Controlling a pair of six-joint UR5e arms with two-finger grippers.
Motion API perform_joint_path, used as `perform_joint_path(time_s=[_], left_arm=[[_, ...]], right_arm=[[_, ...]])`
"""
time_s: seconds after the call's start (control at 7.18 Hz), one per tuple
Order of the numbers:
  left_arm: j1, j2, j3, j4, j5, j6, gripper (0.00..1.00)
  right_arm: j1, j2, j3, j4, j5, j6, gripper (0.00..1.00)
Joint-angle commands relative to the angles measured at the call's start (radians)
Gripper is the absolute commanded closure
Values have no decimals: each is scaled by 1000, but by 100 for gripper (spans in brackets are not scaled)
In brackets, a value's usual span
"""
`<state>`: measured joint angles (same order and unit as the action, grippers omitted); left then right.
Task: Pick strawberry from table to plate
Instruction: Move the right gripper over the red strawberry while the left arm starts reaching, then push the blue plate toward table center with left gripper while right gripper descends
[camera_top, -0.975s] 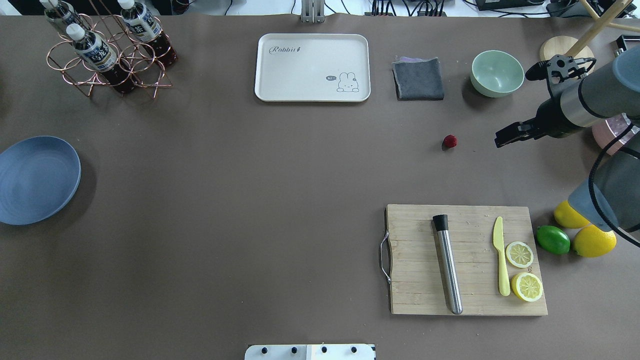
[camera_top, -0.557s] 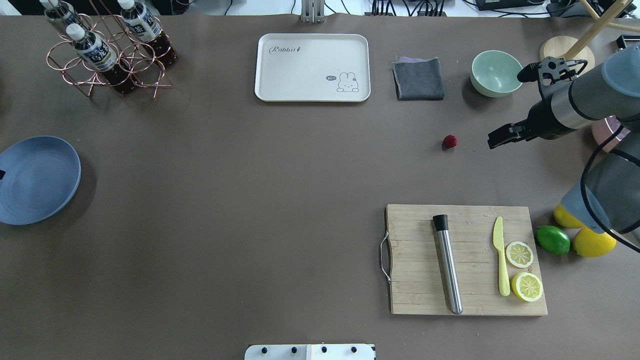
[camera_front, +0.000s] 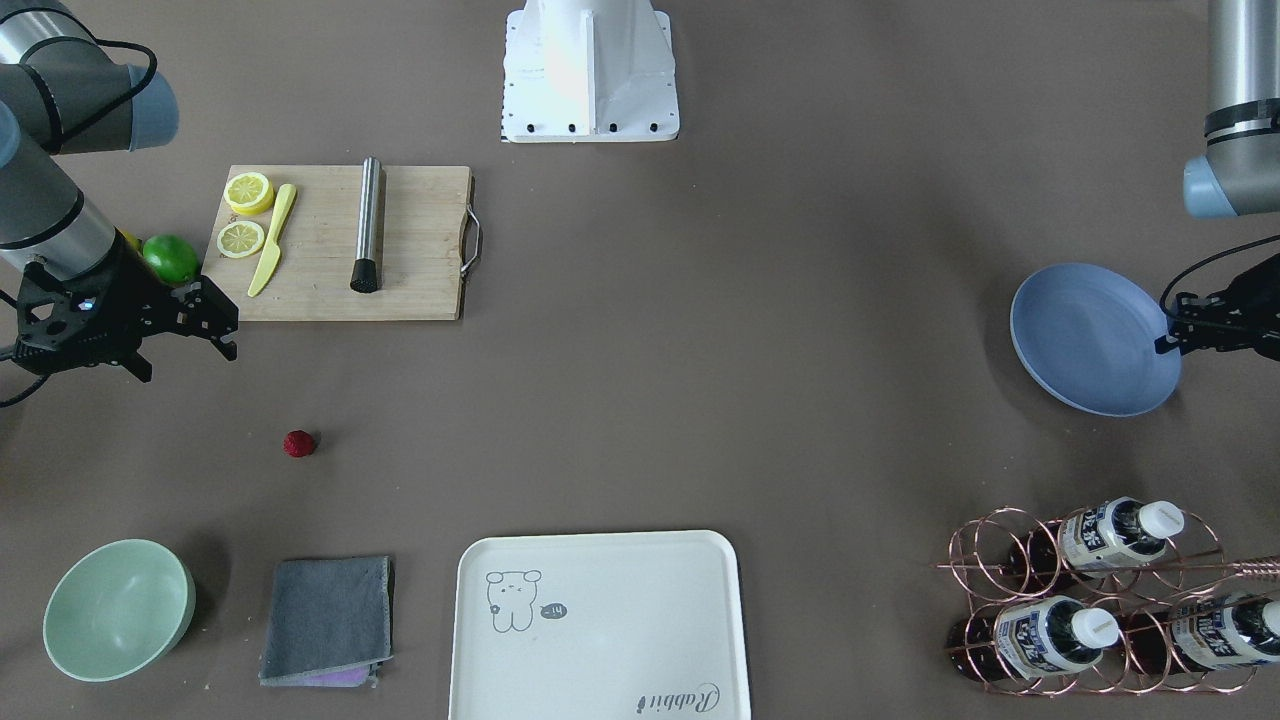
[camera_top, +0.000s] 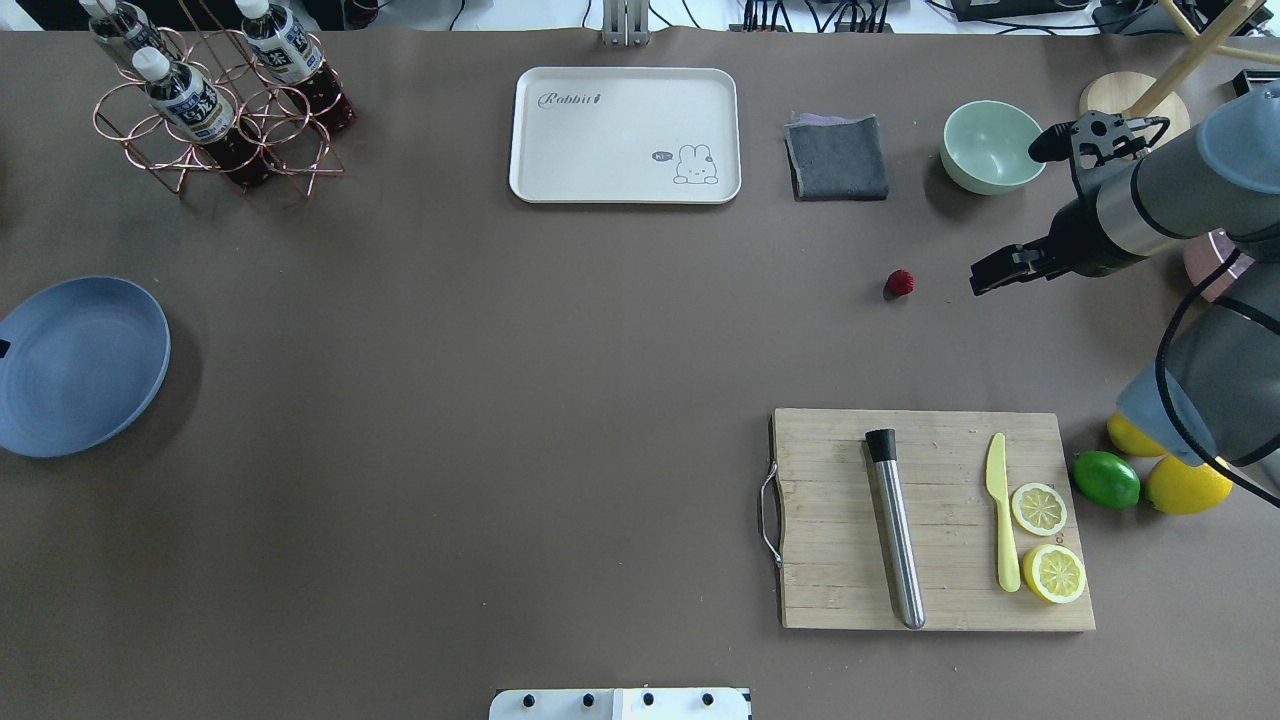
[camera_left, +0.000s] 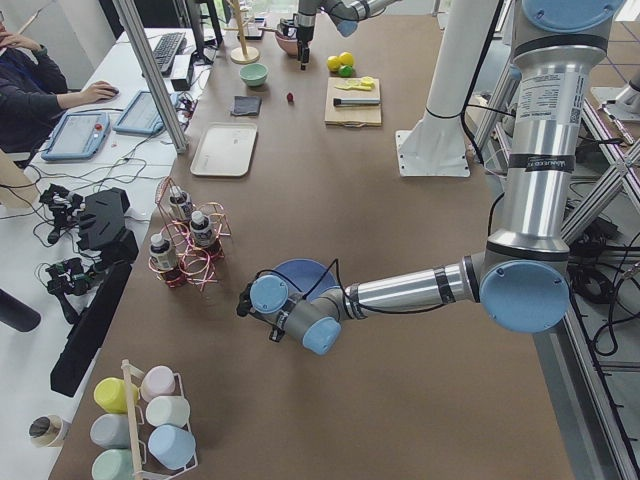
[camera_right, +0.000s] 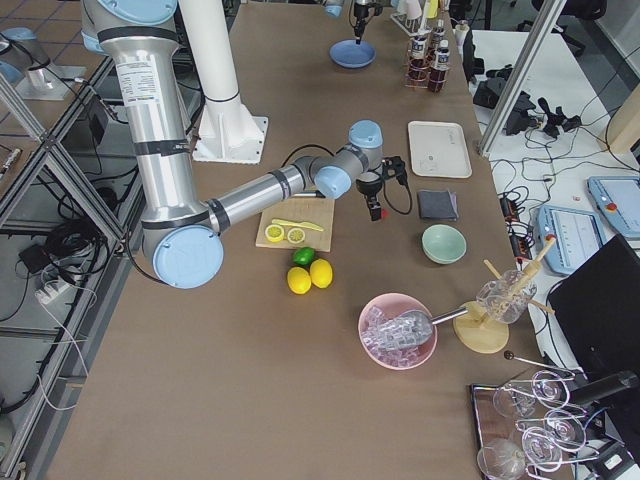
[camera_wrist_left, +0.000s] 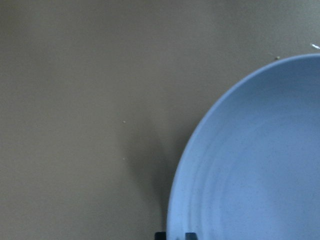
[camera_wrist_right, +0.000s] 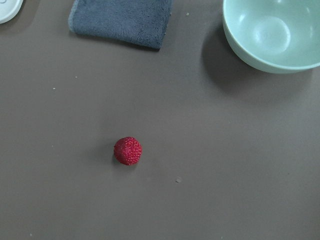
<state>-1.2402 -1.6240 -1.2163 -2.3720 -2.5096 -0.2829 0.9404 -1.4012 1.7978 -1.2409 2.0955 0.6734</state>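
Observation:
Next, my right gripper moves to close around the middle of the strawberry (camera_front: 299, 444) (camera_wrist_right: 127, 151), which is lying there between the cutting board and the grey cloth.
The strawberry (camera_top: 899, 283) is a small dark-red berry lying alone on the brown table (camera_top: 500, 400), below the grey cloth; it also shows in the right wrist view (camera_wrist_right: 127, 150). My right gripper (camera_top: 985, 273) hovers a short way to its right, open and empty. The blue plate (camera_top: 85, 365) sits at the table's far left edge. My left gripper (camera_front: 1170, 337) is at the plate's (camera_front: 1090, 340) outer rim, and its two fingertips (camera_wrist_left: 160, 235) stand on either side of that rim (camera_wrist_left: 172, 210), shut on it.
A cream tray (camera_top: 625, 135), a folded grey cloth (camera_top: 837, 158) and a mint bowl (camera_top: 992, 146) line the far side. A wooden cutting board (camera_top: 840, 560) holds a steel tube, a yellow knife and lemon slices; lemons and a lime (camera_top: 1106, 479) lie beside it. A bottle rack (camera_top: 215, 100) stands far left.
My right gripper has moved left, closer to the strawberry. The plate has shifted slightly to the right with my left gripper at its rim.

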Motion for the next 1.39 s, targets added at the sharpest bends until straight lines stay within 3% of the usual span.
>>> perform_joint_path(time_s=[0.0,0.42,0.7,0.97,1.25], left_arm=[[-2,6,-157,-3,-40,-240,100],[118,-26,-343,-4,-20,-586,100],[291,-136,-385,-4,158,-826,100],[463,-287,-379,8,330,-1034,100],[600,-376,-377,66,476,-1104,100]], right_arm=[[0,-1,0,0,0,2,7],[-6,25,-18,-3,-2,64,11],[-8,108,-99,-9,-23,159,11],[-17,229,-254,-11,-37,181,11],[-29,234,-282,-8,-41,181,11]])
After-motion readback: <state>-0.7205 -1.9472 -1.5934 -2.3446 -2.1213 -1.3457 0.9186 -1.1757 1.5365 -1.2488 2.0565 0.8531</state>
